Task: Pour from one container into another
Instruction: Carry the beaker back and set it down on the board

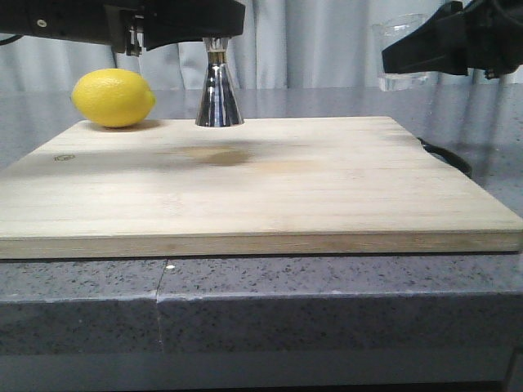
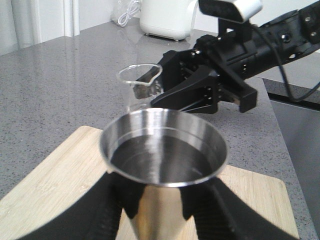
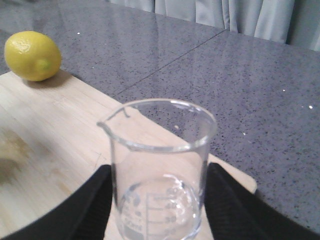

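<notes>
My right gripper is going to set the glass beaker down on the wooden board's far corner (image 1: 382, 134) (image 3: 200, 207) by the black cable.
The steel jigger (image 1: 219, 91) is held in the air over the wooden board (image 1: 261, 188) near its far edge, right of a lemon. My left gripper (image 2: 160, 200) is shut on its narrow waist; its upper cup (image 2: 164, 150) looks empty. The glass beaker (image 1: 400, 51) is held upright in the air over the board's far right corner, with my right gripper (image 1: 425, 49) shut on it. In the right wrist view the beaker (image 3: 160, 165) sits between the black fingers (image 3: 92, 205) and looks empty. From the left wrist the beaker (image 2: 140, 87) shows just behind the jigger's rim, apart from it.
A yellow lemon (image 1: 113, 98) lies on the board's far left corner, also seen from the right wrist as the lemon (image 3: 32, 55). A black cable (image 1: 451, 159) curves off the board's right side. A white appliance (image 2: 167, 17) stands far back on the grey stone counter (image 1: 327, 302).
</notes>
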`<state>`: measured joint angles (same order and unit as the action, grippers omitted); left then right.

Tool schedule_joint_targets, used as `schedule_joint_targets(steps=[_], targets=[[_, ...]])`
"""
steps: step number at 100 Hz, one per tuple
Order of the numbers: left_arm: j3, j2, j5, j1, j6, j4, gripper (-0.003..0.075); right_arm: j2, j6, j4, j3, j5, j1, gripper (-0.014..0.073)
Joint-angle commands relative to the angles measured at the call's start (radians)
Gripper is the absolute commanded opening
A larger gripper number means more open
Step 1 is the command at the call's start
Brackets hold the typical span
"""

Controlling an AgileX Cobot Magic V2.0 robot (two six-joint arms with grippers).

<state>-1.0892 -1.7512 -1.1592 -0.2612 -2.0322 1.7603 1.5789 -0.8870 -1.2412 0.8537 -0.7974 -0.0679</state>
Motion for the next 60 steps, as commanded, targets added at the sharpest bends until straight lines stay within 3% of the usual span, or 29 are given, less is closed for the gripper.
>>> schedule_joint_targets(steps=[1,60], targets=[[-0.031,0.049,-0.11,-0.009,0.006,0.081,0.0264,-0.002,0.021,0.04,0.052,-0.065,-0.007,0.0337],[-0.031,0.049,-0.11,-0.009,0.006,0.081,0.0264,0.159,0.069,0.032,0.157,-0.138,0.001,0.0337]])
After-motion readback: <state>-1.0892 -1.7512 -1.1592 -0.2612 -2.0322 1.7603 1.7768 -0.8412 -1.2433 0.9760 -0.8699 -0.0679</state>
